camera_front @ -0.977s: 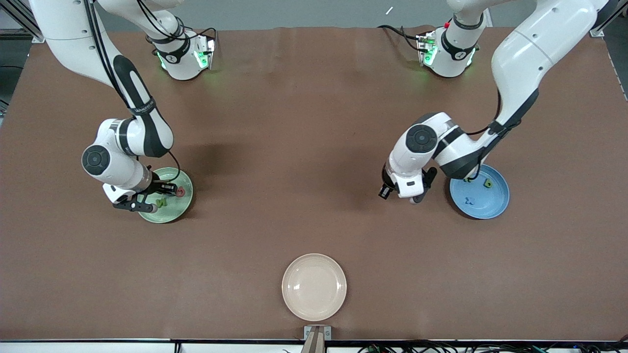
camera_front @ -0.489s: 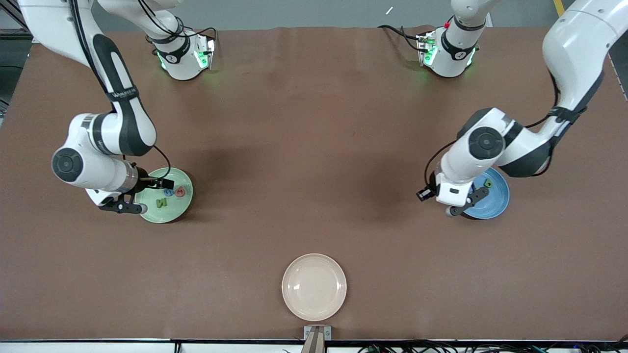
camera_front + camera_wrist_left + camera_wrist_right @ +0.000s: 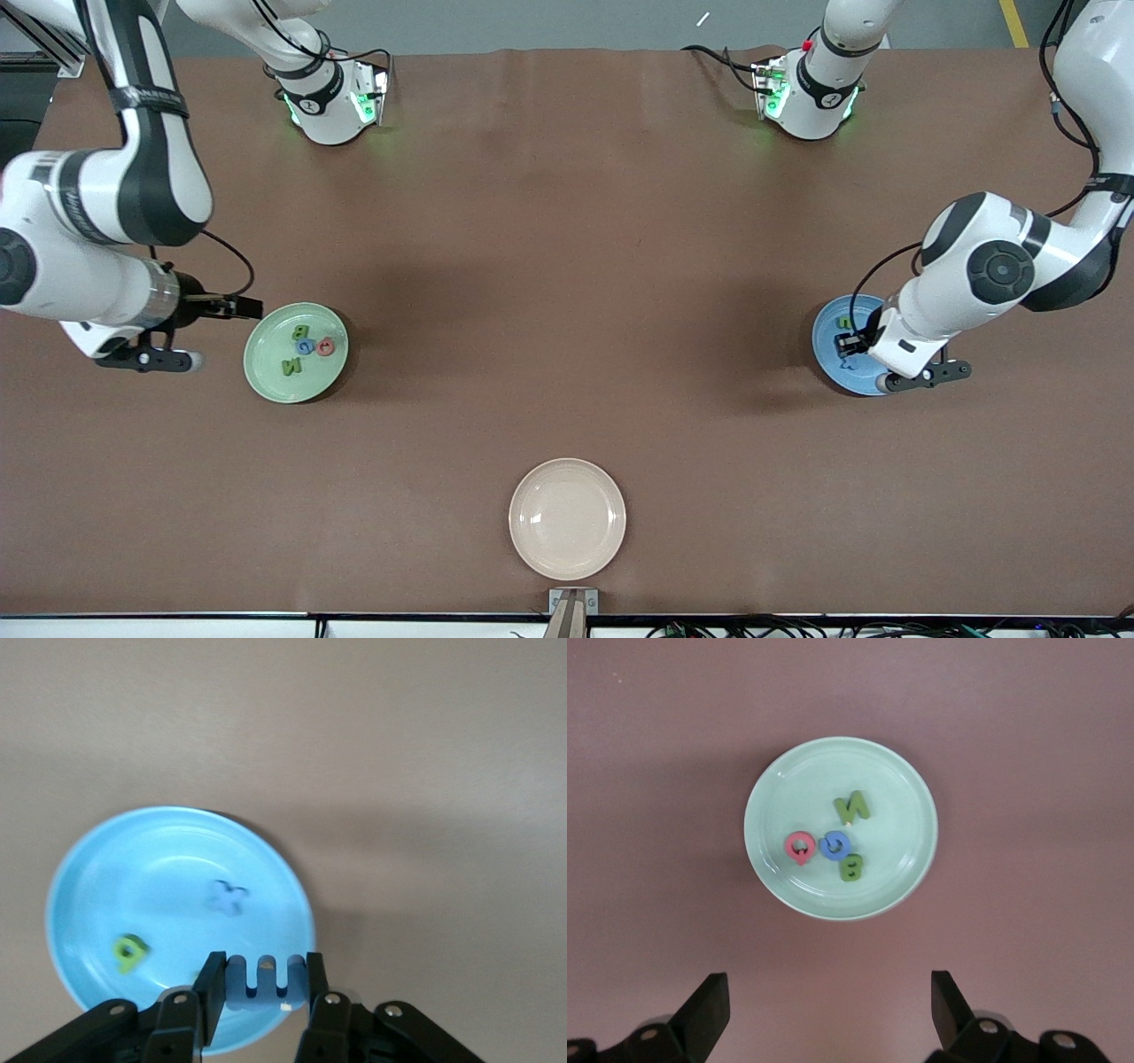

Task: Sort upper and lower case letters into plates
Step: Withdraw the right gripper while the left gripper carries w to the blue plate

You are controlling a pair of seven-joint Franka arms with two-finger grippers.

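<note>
My left gripper is going to put the blue three-pronged letter down on the blue plate [image 3: 867, 368] [image 3: 184, 875], beside the blue x.
The mint green plate [image 3: 266, 377] [image 3: 780, 780] holds several foam letters: a green N [image 3: 851, 806], a pink Q [image 3: 799, 848], a blue one [image 3: 834, 845] and a green B [image 3: 850, 868]. My right gripper [image 3: 151, 360] [image 3: 828, 1010] hangs open and empty high above that plate. The blue plate [image 3: 828, 354] [image 3: 106, 859] holds a blue x [image 3: 228, 896] and a green letter [image 3: 130, 952]. My left gripper [image 3: 926, 377] [image 3: 261, 979] is over this plate's rim, shut on a blue three-pronged letter [image 3: 263, 983].
An empty cream-white plate [image 3: 567, 518] lies near the table's front edge, midway between the arms. Both arm bases [image 3: 332, 97] [image 3: 806, 93] stand along the farthest edge. The left arm's body covers part of the blue plate in the front view.
My right gripper has opened and risen straight up above the green plate. The left arm has swung across the blue plate, still carrying the blue letter.
</note>
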